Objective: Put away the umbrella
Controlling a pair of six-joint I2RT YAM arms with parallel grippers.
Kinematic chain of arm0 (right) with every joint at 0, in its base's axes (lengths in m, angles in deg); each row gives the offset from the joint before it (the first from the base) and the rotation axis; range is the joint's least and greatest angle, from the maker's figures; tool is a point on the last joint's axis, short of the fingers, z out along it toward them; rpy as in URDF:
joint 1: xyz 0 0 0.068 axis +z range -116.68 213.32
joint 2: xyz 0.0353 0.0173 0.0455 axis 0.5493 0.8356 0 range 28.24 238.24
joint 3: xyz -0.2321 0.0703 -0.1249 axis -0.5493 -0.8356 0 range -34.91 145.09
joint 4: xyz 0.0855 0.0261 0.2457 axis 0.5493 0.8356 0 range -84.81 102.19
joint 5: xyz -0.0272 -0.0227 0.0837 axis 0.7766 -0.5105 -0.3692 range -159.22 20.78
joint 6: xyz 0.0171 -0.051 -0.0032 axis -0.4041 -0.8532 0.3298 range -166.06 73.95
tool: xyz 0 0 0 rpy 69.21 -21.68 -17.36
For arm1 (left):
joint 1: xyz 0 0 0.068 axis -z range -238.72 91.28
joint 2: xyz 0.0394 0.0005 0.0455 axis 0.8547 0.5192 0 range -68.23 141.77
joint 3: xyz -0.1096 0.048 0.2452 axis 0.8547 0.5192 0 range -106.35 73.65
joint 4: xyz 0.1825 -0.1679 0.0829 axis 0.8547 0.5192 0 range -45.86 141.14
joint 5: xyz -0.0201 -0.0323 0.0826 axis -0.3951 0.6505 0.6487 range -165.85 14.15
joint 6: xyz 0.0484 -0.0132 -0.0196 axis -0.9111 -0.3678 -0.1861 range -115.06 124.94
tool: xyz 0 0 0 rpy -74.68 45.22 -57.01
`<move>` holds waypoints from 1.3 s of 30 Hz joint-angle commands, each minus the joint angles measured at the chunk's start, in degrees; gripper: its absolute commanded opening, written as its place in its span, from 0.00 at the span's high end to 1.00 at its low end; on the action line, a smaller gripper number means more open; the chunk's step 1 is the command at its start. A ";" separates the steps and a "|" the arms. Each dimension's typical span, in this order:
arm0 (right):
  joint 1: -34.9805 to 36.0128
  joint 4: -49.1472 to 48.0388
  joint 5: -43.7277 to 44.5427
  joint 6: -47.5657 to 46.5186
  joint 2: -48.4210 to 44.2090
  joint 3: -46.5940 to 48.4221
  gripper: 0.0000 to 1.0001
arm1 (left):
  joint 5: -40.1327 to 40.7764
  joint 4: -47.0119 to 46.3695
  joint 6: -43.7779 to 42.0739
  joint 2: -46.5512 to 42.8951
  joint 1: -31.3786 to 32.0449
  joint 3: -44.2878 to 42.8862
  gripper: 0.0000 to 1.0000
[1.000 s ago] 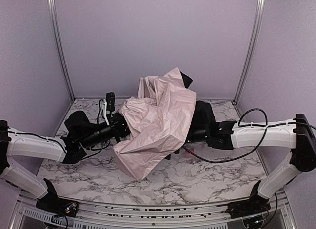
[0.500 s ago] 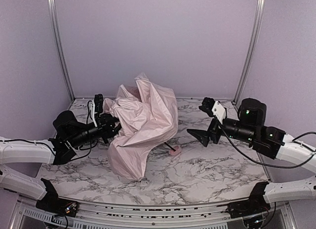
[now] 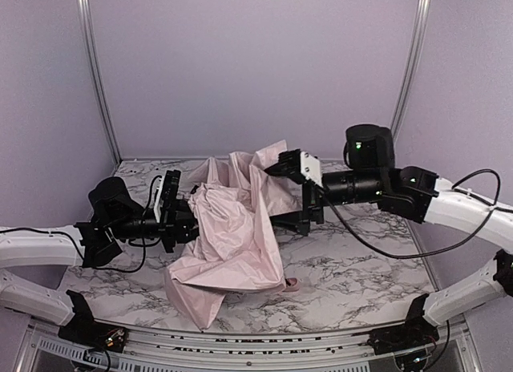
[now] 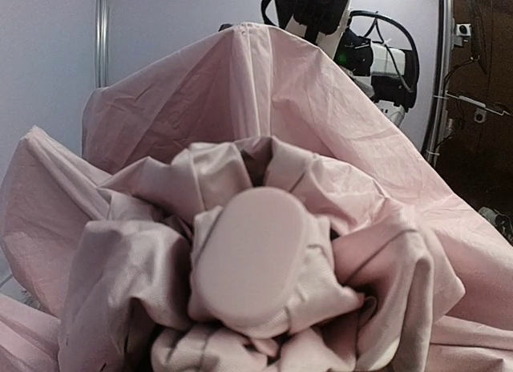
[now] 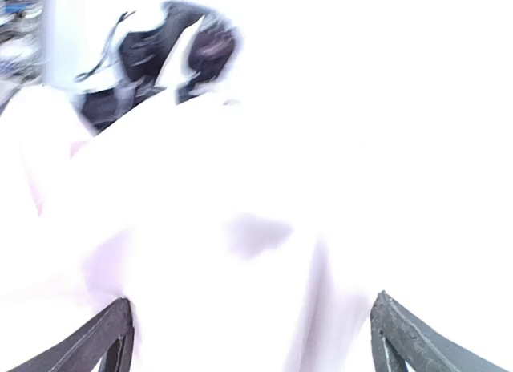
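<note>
The fabric flares wide behind the umbrella's end cap, so my right gripper needs to clamp the fabric while my left gripper opens and takes the umbrella's end with the cap (image 4: 253,256) deeper.
The umbrella (image 3: 236,236) lies partly collapsed mid-table, a heap of pale pink fabric. Its small pink handle (image 3: 292,285) rests on the table near the front. My left gripper (image 3: 178,214) is at the heap's left end, buried in the fabric. The left wrist view shows the umbrella's rounded pink end cap (image 4: 255,260) end-on, ringed by bunched fabric, with my fingers hidden. My right gripper (image 3: 295,192) is open against the heap's right side. In the overexposed right wrist view its fingertips (image 5: 116,332) stand wide apart with pale fabric (image 5: 256,228) between them.
The marble-patterned table (image 3: 361,268) is boxed in by purple walls with aluminium posts (image 3: 96,75) at the back corners. A black cable (image 3: 377,244) loops under the right arm. The right arm's camera end (image 4: 317,7) shows above the fabric in the left wrist view.
My right gripper has risen and now stands open against the fabric. The umbrella has sunk lower and flatter, and its handle has moved toward the front.
</note>
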 commanded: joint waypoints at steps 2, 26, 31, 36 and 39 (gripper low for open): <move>8.74 4.15 -7.60 -4.12 13.99 8.30 0.00 | -2.82 2.42 -4.94 0.17 4.94 -5.70 1.00; 5.75 -14.17 -10.76 8.07 13.16 -4.56 0.68 | 14.42 4.29 -5.72 5.71 7.68 -10.04 0.65; 3.28 -16.25 -9.99 10.19 10.73 -7.84 0.74 | 19.02 4.67 -4.98 3.47 7.31 -9.09 0.37; 1.60 -16.49 -4.84 11.09 7.40 -10.16 0.77 | 20.68 6.62 -4.99 -1.15 5.70 -6.84 0.20; 1.21 -17.73 1.92 11.67 4.28 -11.62 0.78 | 20.19 9.12 -4.64 -3.99 4.88 -5.48 0.14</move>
